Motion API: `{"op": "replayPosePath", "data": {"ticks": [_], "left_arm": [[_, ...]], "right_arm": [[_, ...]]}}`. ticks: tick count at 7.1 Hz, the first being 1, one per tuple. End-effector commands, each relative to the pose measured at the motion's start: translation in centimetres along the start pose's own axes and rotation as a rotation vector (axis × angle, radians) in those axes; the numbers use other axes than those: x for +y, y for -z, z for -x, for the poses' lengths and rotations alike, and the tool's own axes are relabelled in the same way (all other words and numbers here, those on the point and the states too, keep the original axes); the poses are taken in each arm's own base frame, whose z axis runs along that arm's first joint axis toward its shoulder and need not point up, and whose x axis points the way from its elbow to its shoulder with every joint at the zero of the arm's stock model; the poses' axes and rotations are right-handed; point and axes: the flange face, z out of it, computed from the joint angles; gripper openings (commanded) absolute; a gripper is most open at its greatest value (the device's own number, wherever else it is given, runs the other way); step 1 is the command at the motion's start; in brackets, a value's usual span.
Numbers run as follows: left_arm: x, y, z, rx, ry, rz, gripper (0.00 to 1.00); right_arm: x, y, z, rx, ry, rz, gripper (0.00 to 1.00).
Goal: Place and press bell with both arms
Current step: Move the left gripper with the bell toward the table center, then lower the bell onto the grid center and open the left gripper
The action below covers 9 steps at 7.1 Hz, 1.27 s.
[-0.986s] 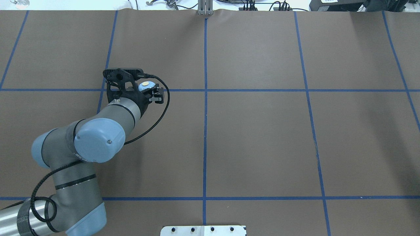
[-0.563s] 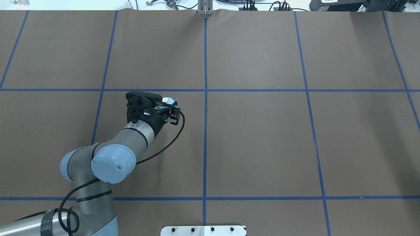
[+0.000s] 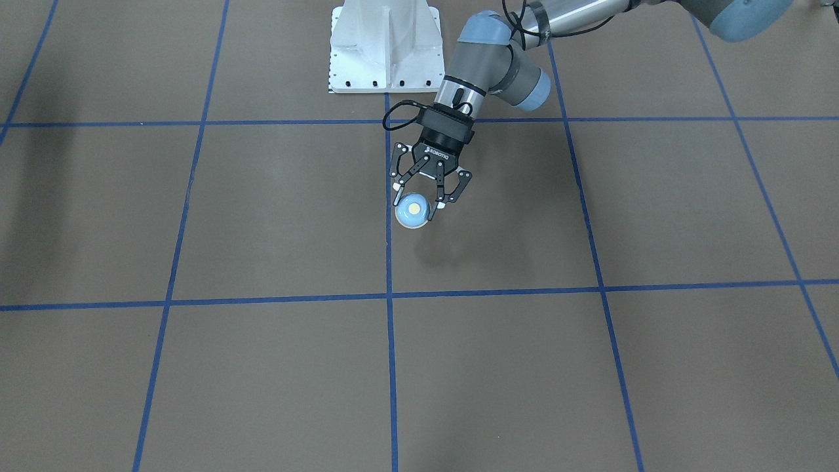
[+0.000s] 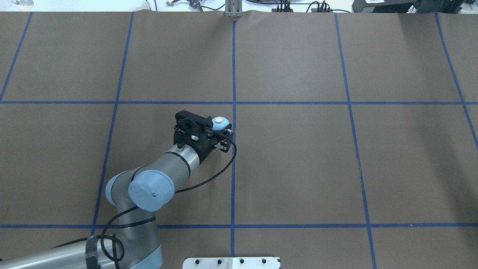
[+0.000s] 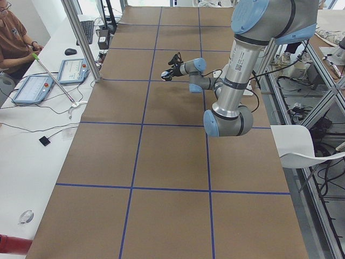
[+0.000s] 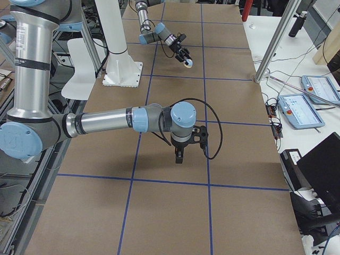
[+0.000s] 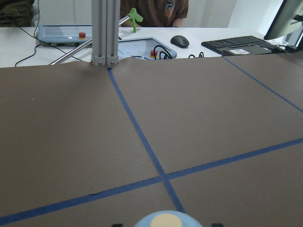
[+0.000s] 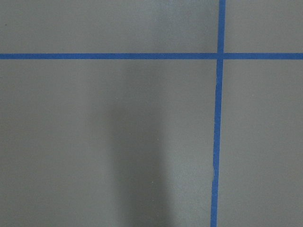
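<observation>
Next, I release the light-blue bell from my left gripper on the centre blue line (image 3: 394, 235), between the places where it crosses the other lines.
The light-blue bell (image 3: 413, 210) with its cream button up is held between the fingers of my left gripper (image 3: 421, 198), which is shut on it. It hangs a little above the brown table, just beside the centre blue line. The bell (image 4: 220, 122) and left gripper (image 4: 222, 129) also show in the overhead view, and the bell's top (image 7: 163, 220) at the left wrist view's bottom edge. My right gripper (image 6: 178, 148) shows only in the exterior right view, above the table and pointing down. I cannot tell whether it is open or shut.
The white bolted pedestal (image 3: 385, 52) stands at the robot's edge of the table. An aluminium post (image 4: 233, 11) rises at the far edge on the centre line. Behind it is the operators' desk with tablets (image 7: 137, 46) and a keyboard (image 7: 236, 43). Blue tape lines grid the table.
My left arm has carried the bell to the right and towards the robot, from near the left grid crossing to just left of the centre line.
</observation>
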Motion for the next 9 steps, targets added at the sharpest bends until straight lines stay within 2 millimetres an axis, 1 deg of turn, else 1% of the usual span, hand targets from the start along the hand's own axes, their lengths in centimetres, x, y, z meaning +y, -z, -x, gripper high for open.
{"op": "replayPosePath", "data": {"ticks": [1, 2, 3, 5, 8, 9], "left_arm": [[0.7, -3.0, -2.1, 0.003, -0.009, 0.006, 0.00], [1.7, -3.9, -1.6, -0.005, -0.014, 0.011, 0.00], [1.5, -4.4, -2.1, -0.010, -0.015, 0.009, 0.00], [2.1, -5.0, -1.9, -0.021, -0.022, 0.016, 0.00], [2.3, -5.2, -1.7, -0.021, -0.022, 0.016, 0.00], [2.8, -5.5, -1.4, -0.030, -0.028, 0.021, 0.00]], "right_arm": [[0.0, 0.0, 0.0, -0.001, 0.001, -0.001, 1.00], [0.0, 0.0, 0.0, -0.001, 0.001, -0.001, 1.00], [-0.1, 0.0, 0.1, -0.001, 0.002, -0.002, 1.00], [0.0, 0.1, 0.0, -0.001, 0.000, -0.002, 1.00], [0.0, 0.0, 0.0, 0.000, 0.000, 0.000, 1.00], [0.0, 0.0, 0.0, 0.000, -0.001, 0.001, 1.00]]}}
